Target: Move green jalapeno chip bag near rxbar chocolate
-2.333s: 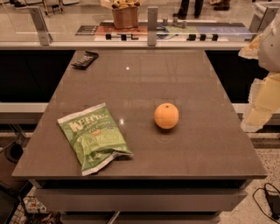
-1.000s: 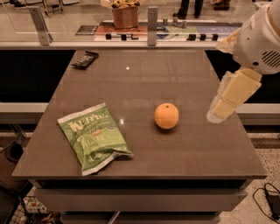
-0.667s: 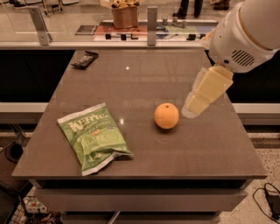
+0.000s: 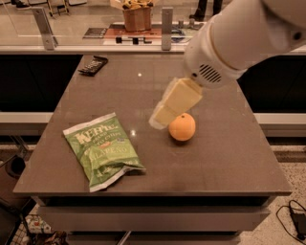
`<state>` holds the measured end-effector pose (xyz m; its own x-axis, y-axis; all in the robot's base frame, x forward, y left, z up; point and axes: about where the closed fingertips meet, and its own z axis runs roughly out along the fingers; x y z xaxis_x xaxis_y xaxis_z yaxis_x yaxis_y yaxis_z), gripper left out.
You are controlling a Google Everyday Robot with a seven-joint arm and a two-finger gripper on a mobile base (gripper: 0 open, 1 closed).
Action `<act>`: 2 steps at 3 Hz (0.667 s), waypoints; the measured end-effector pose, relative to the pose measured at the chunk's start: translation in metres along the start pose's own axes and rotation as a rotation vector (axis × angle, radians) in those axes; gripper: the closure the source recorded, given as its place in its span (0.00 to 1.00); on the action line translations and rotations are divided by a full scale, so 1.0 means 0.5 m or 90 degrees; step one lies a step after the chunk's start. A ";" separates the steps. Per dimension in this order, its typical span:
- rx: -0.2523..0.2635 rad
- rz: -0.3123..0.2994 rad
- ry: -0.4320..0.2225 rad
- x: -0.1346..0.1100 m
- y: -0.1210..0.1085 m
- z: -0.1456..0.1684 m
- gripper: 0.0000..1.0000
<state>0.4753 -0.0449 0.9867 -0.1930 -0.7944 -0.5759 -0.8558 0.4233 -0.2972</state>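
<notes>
I need to grip the near half (image 4: 112, 161) of the green jalapeno chip bag, midway between its long sides.
The green jalapeno chip bag (image 4: 103, 149) lies flat near the front left of the grey table (image 4: 229, 158), with its white lettering facing up. The rxbar chocolate (image 4: 93, 65), small and dark, lies at the far left corner of the table. My gripper (image 4: 158, 120) hangs above the middle of the table, pointing down and to the left. It is just left of the orange (image 4: 182, 127) and to the right of and above the bag. It holds nothing. The big white arm fills the upper right.
The round orange sits at the table's centre right, partly behind the gripper. A counter with a glass rail, posts and a basket (image 4: 136, 14) runs behind the table. A cable (image 4: 294, 217) lies on the floor at the right.
The arm has swung in from the right edge over the table, leftward past the orange and toward the bag. The bag, the orange and the bar have not moved.
</notes>
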 end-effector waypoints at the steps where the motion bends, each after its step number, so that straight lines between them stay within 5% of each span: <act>1: -0.039 -0.004 -0.033 -0.033 0.051 0.059 0.00; 2: -0.091 -0.040 -0.031 -0.045 0.101 0.115 0.00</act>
<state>0.4642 0.0194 0.9409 -0.1169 -0.7940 -0.5965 -0.9259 0.3044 -0.2237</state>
